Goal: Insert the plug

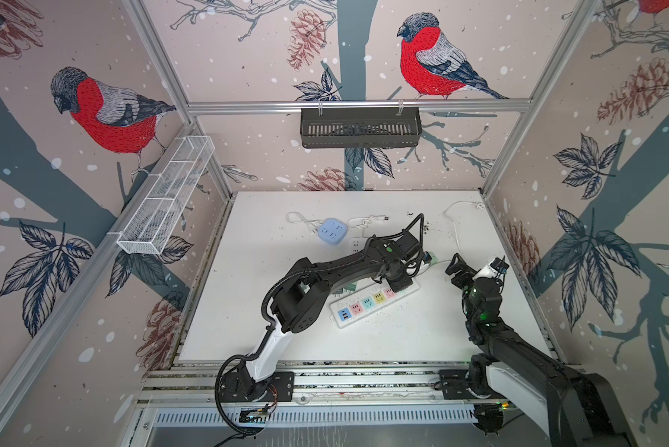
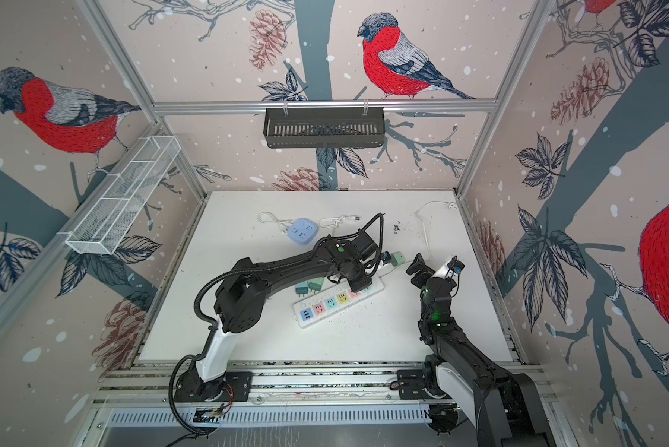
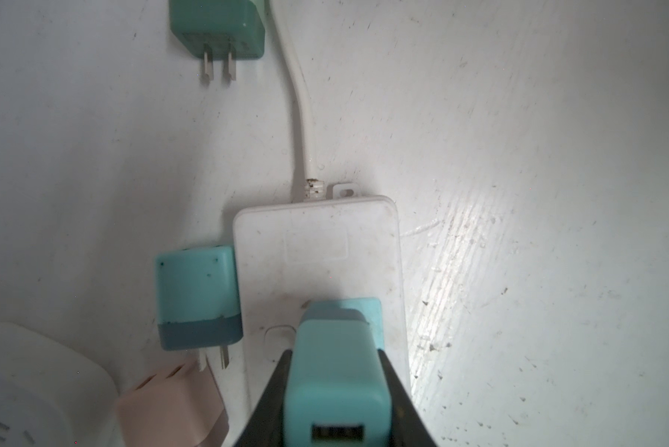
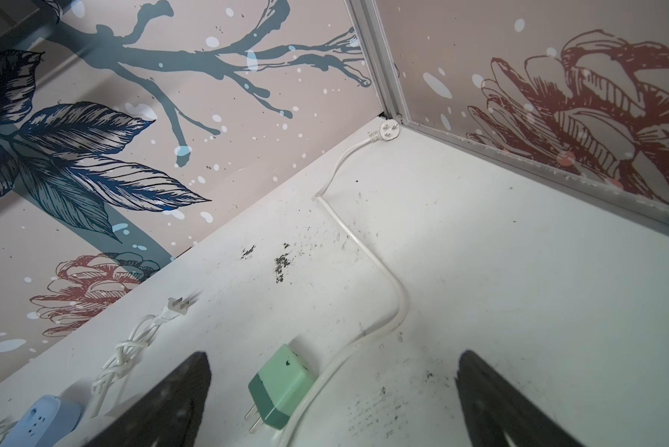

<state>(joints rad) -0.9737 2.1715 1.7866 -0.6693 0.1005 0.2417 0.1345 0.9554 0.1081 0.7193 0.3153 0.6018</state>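
Observation:
The robot's left gripper needs to release the light teal plug in the teal socket at the power strip's cable end (image 1: 398,284) (image 3: 343,324).
My left gripper (image 3: 333,354) is shut on a light teal plug (image 3: 337,391) whose USB port faces the camera. The plug stands over the teal socket (image 3: 375,315) at the cable end of the white power strip (image 3: 317,247). Its prongs are hidden. In both top views the left gripper (image 1: 398,285) (image 2: 358,286) sits down on that end of the power strip (image 1: 358,307) (image 2: 325,305). My right gripper (image 1: 456,267) (image 2: 416,269) (image 4: 333,356) hangs open and holds nothing, to the right of the strip.
A green plug (image 4: 282,387) (image 3: 218,31) lies beside the strip's cable (image 4: 364,247). A teal plug with a dark band (image 3: 197,294), a pink adapter (image 3: 170,406) and a white cube socket (image 3: 35,387) crowd the strip's side. A blue socket block (image 1: 332,231) and knotted cord (image 4: 124,356) lie further back.

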